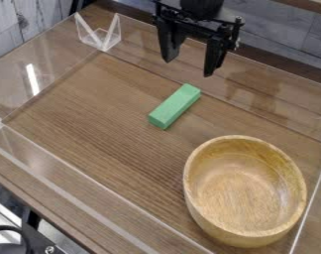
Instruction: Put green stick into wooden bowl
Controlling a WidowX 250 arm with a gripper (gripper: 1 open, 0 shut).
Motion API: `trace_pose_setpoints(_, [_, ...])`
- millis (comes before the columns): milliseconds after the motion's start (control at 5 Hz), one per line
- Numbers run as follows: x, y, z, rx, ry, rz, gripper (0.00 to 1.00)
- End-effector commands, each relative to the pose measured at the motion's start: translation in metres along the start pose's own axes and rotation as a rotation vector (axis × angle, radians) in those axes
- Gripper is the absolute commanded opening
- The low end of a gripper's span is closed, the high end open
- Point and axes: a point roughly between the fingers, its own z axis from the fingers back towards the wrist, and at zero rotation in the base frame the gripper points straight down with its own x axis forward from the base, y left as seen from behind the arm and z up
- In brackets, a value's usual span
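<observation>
Next, my gripper should go down to the green stick's near end point(164, 117), the one toward the table's front edge, and close there.
The green stick point(174, 105) lies flat on the wooden tabletop near the middle, angled diagonally. To its lower right, the wooden bowl point(246, 189) sits with nothing inside. My gripper point(191, 58) hangs above and behind the stick, pointing down, its two black fingers spread open with nothing between them. It is apart from both the stick and the bowl.
Clear acrylic walls point(51, 74) enclose the table point(90, 124) on the left, front and back. A clear bracket point(97, 35) stands at the back left corner. The table's front edge runs along the lower left.
</observation>
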Motion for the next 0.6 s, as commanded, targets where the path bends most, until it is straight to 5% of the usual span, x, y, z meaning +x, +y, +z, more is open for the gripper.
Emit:
trace_pose_setpoints(0, [-0.009,0.003,-0.02,-0.002,0.063,-0.131,1.0])
trace_pose_setpoints(200, [-0.02,0.006,-0.043,0.0,0.107,-0.259,1.0])
trace_pose_setpoints(400, [-0.017,0.01,-0.049,0.024,0.075,-0.393,1.0])
